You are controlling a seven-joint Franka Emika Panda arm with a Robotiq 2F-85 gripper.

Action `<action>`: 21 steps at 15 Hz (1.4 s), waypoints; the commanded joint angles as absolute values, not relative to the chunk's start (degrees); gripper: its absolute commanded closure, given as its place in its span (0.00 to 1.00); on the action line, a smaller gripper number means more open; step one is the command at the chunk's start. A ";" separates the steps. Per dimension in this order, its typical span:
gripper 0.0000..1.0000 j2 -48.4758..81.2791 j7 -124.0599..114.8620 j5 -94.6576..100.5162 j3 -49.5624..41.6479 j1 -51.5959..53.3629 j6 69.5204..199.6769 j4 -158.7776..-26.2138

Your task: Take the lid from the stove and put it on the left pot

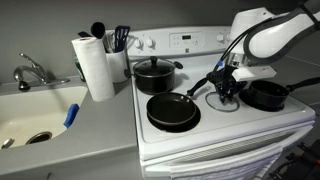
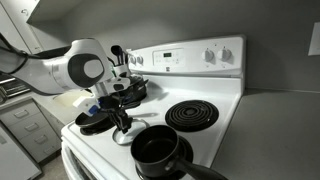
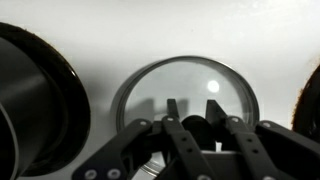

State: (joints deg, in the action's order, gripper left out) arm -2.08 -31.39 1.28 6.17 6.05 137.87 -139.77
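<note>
My gripper's fingers fall short of the black centre knob's middle. I should open, move outward and close around the knob's middle (image 3: 199, 131) before I lift the lid.
The clear glass lid (image 3: 190, 75) with a metal rim lies flat on the white stove (image 1: 215, 125) top, between the frying pan and the small black saucepan (image 1: 265, 96). My gripper (image 3: 193, 108) is straight above it, its two fingers open over the black centre knob (image 3: 198, 130). In the exterior views the gripper (image 1: 226, 90) (image 2: 122, 124) is low over the stove top. The saucepan also shows in the foreground of an exterior view (image 2: 160, 150), open, with its handle pointing off frame.
A wide black frying pan (image 1: 172, 110) sits on a front burner, and a taller black lidded pot (image 1: 155, 73) stands behind it. A bare coil burner (image 2: 192, 115) lies behind the saucepan. A paper towel roll (image 1: 97, 65), a utensil holder and a sink (image 1: 35, 115) are beside the stove.
</note>
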 commanded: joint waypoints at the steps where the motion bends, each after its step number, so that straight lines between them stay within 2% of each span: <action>1: 0.91 -3.28 -32.48 2.50 6.43 5.79 137.89 -140.99; 4: 0.91 -3.46 -32.78 2.92 6.51 5.84 137.54 -140.82; 5: 0.72 -3.50 -32.93 3.01 6.53 5.86 137.46 -140.80; 6: 0.41 -3.51 -33.13 3.15 6.56 5.87 137.40 -140.82; 8: 0.34 -3.77 -33.70 2.98 6.72 6.02 137.12 -141.01; 13: 0.01 -5.49 -34.65 3.51 7.28 6.01 137.56 -142.51; 21: 0.00 -5.50 -27.87 3.32 5.39 4.09 141.48 -143.47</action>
